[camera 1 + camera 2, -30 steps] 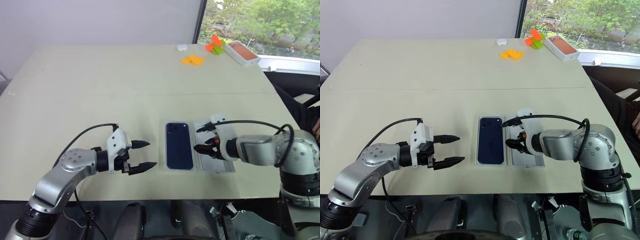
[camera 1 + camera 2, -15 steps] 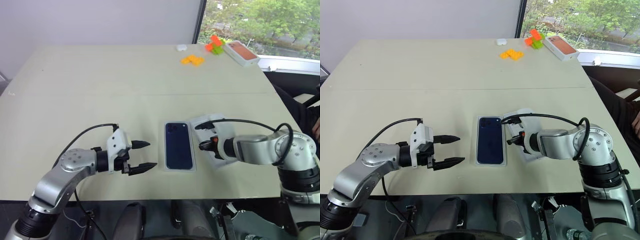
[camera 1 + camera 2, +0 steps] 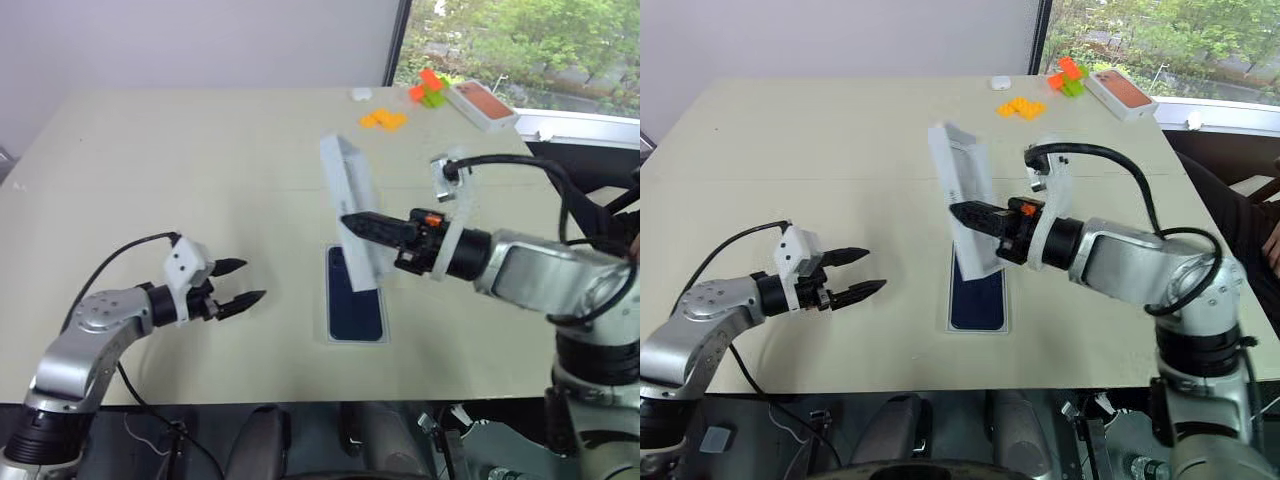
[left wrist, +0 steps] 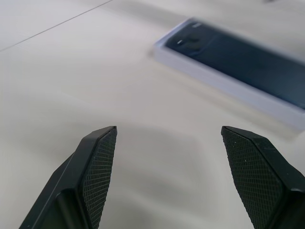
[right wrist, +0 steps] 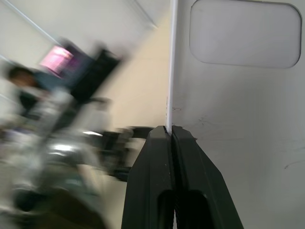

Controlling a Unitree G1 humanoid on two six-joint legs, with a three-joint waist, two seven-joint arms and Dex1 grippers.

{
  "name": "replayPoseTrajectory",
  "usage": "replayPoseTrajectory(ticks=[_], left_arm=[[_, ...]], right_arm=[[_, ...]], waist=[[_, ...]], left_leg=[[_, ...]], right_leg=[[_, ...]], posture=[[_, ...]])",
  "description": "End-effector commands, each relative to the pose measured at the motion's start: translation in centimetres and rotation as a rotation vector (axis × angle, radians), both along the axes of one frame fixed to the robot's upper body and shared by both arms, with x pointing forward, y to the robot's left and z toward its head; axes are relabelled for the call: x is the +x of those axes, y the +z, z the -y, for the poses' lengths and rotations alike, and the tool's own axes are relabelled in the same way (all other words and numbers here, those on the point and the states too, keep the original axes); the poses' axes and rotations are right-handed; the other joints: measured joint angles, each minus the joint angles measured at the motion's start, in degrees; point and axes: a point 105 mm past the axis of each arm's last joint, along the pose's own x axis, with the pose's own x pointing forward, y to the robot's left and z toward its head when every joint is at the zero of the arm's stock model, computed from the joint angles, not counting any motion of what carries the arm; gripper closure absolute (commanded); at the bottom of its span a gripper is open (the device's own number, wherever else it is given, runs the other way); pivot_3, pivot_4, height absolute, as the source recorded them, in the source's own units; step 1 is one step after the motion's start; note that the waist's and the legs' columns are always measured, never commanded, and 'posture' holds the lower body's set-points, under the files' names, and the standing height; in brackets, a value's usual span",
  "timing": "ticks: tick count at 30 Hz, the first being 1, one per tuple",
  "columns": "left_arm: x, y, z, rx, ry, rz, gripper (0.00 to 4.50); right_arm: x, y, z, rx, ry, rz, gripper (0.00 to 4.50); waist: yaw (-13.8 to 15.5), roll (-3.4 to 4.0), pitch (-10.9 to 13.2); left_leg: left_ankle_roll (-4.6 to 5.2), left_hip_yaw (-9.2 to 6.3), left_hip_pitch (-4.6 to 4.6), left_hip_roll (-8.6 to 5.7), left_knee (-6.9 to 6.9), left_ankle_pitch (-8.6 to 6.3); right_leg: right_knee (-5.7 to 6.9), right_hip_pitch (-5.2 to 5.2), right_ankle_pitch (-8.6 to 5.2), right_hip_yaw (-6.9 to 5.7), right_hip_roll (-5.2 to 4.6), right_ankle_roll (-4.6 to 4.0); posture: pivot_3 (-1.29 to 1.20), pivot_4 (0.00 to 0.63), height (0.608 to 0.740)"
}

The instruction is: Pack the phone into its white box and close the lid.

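Note:
Next, I let go of the lid, now tilted above the phone's far end, with my right gripper, with the lid tilted over the white box's long edge (image 3: pixel 333 279) nearest my left gripper.
The dark navy phone (image 3: pixel 357 310) lies flat in the white box (image 3: pixel 355 341) near the table's front middle; the left wrist view shows the phone (image 4: pixel 248 59) and the box's rim (image 4: pixel 224 86) too. My right gripper (image 3: pixel 350 220) is shut on one thin wall of the lid (image 3: pixel 350 195). It holds the lid tilted almost upright in the air above the far end of the phone. The lid's pale inner face (image 5: pixel 248 119) has a rounded recess. My left gripper (image 3: pixel 242 282) is open with nothing in it, low over the table, well to the left of the box.
At the far right of the table are orange bricks (image 3: pixel 385 120), an orange and green brick cluster (image 3: pixel 430 90), a box with a salmon top (image 3: pixel 483 105) and a small white object (image 3: pixel 362 95). The table's front edge runs just below the white box.
My right gripper has shut on the lid, raised it off the table and swung it left, turning it upright over the phone. My left gripper has drawn away to the left.

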Motion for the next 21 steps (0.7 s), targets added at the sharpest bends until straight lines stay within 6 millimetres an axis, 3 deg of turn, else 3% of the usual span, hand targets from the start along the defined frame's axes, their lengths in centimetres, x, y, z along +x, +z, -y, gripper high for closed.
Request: replayPoseTrajectory(ticks=[1, 5, 12, 21], left_arm=[[0.6, 1.4, -0.7, 0.005, 0.011, 0.066, 0.77], [0.6, 1.5, -0.6, 0.001, 0.003, 0.067, 0.77], [0.1, 1.6, 0.2, -0.002, -0.028, 0.059, 0.77], [0.1, 2.0, 1.1, -0.011, -0.053, 0.066, 0.77]], right_arm=[[0.4, 0.3, -1.9, 0.220, -0.009, -0.123, 4.47], [1.2, -1.2, -3.7, 0.339, -0.048, -0.317, 4.47], [-0.2, -4.1, -6.4, 0.354, -0.039, -0.535, 4.47], [0.5, -7.4, -5.1, 0.257, -0.112, -0.628, 4.47]], waist=[[-0.04, 0.00, 0.00], [-0.13, 0.03, 0.01], [-0.18, 0.06, -0.03], [-0.28, 0.05, -0.03]], left_leg=[[0.00, 0.01, 0.00, 0.00, 0.00, 0.00], [0.00, 0.08, -0.08, 0.04, 0.00, 0.00], [-0.03, 0.11, -0.82, -0.01, 0.01, 0.02], [-0.03, 0.27, -0.87, -0.30, 0.04, 0.02]], right_leg=[[0.01, -0.01, 0.01, 0.03, -0.01, -0.02], [0.12, -0.22, 0.06, 0.15, -0.07, -0.09], [0.18, -0.96, 0.15, 0.16, -0.24, -0.20], [0.37, -1.10, 0.17, 0.13, -0.58, -0.19]], posture=[[0.00, 0.150, 0.740], [0.00, 0.150, 0.740], [0.00, 0.150, 0.740], [0.00, 0.150, 0.740]])
